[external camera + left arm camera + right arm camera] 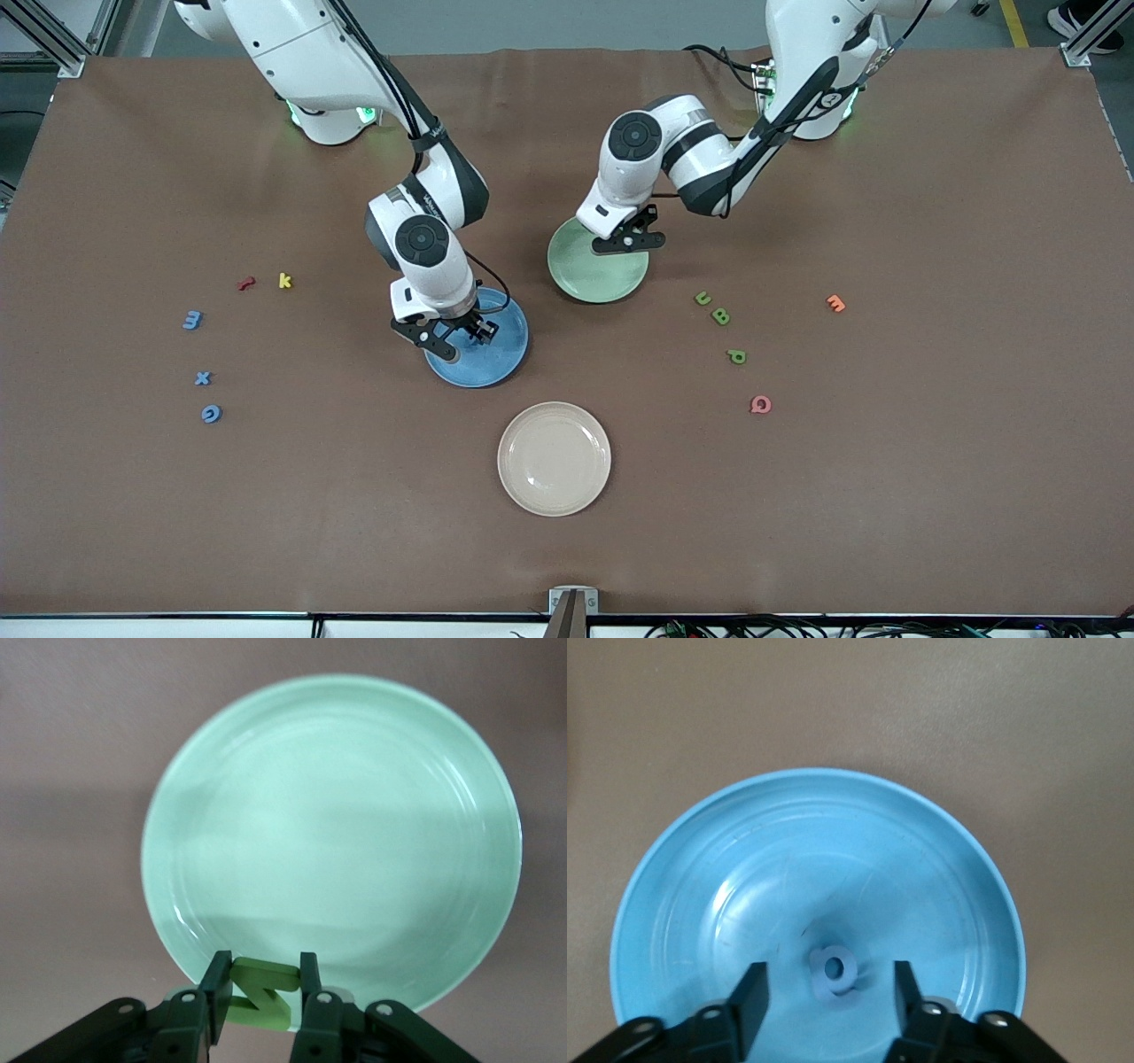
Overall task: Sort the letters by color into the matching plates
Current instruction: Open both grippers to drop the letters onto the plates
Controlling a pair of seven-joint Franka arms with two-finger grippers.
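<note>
The green letter, now over the plate near its rim, will be let go by my left gripper near the middle of the pale green plate (594, 246) (338, 881).
My left gripper (631, 237) is over the pale green plate (598, 270) near its rim, shut on a green letter (262, 989). In the left wrist view the green plate (337, 833) is bare. My right gripper (461, 337) is open low over the blue plate (492, 359). A blue letter (834, 968) lies in that plate (833, 850) between the open fingers. Three blue letters (193, 320), (203, 378), (211, 413) lie toward the right arm's end. Three green letters (702, 299), (721, 316), (736, 356) lie toward the left arm's end.
A beige plate (554, 458) sits nearer the front camera than the blue plate. A red letter (246, 283) and a yellow letter (284, 281) lie by the blue letters. An orange letter (835, 303) and a pink letter (760, 405) lie by the green ones.
</note>
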